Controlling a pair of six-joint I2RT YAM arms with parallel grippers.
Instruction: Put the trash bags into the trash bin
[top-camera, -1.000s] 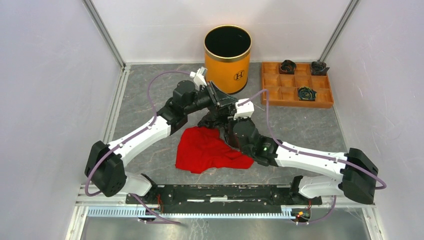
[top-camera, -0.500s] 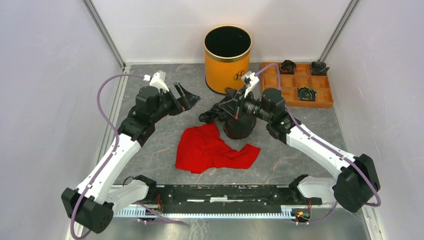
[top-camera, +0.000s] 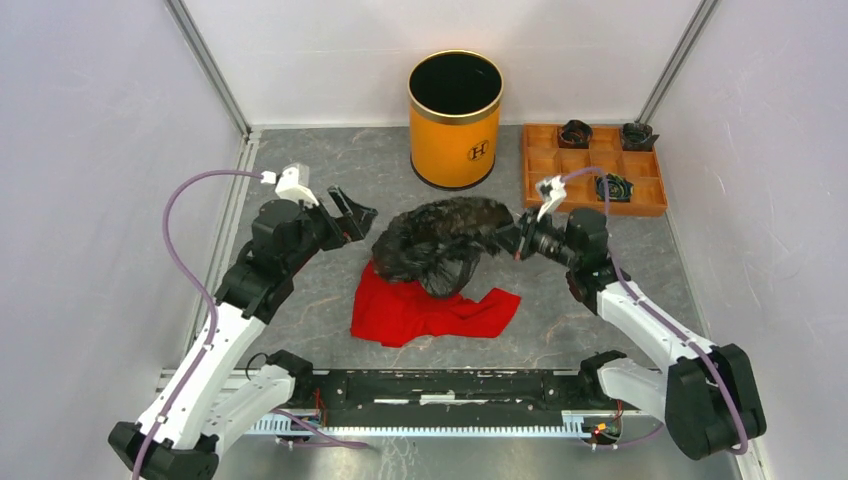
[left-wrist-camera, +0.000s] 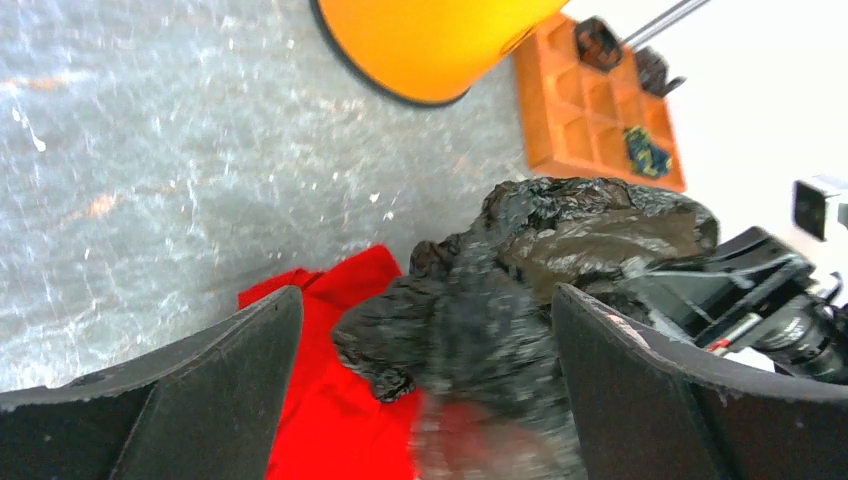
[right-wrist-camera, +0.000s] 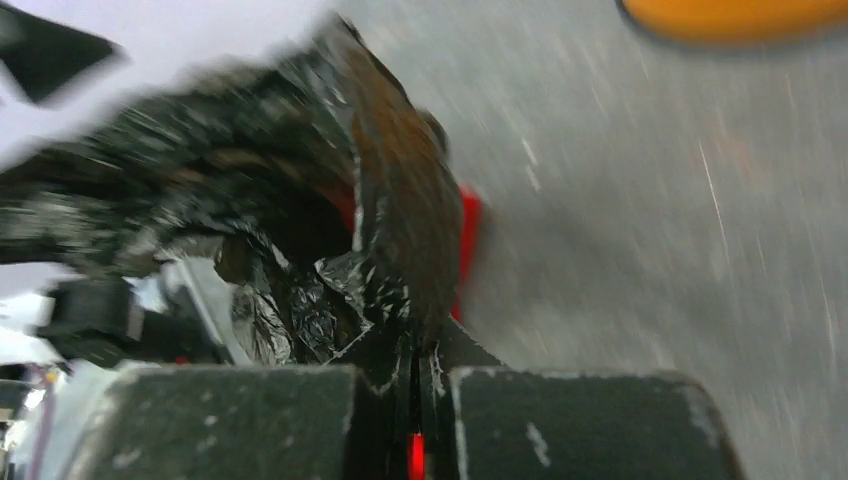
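I can see the black trash bag hangs bunched with only my right gripper holding it, so next I pinch the bag's loose end (top-camera: 394, 252) with my left gripper and help spread it wide.
The crinkled black trash bag (top-camera: 440, 242) hangs puffed out in the air above the red cloth, blurred with motion. My right gripper (top-camera: 515, 243) is shut on the bag's right edge, with the plastic (right-wrist-camera: 400, 250) pinched between its closed fingers. To the left, my left gripper (top-camera: 352, 215) stands wide open and apart from the bag; the bag (left-wrist-camera: 520, 290) shows ahead between its spread fingers. The orange-yellow trash bin (top-camera: 455, 118) stands upright at the back, its black inside showing nothing in it. The bin's lower wall (left-wrist-camera: 430, 45) shows in the left wrist view.
A red cloth (top-camera: 420, 305) lies flat on the grey table under the bag. An orange-brown compartment tray (top-camera: 592, 180) with three small dark rolled bundles sits at the back right. White walls and metal posts enclose the table.
My left gripper let go of the bag, opened wide and drew back to the left. My right gripper pulled the bag rightward, spreading it out above the cloth.
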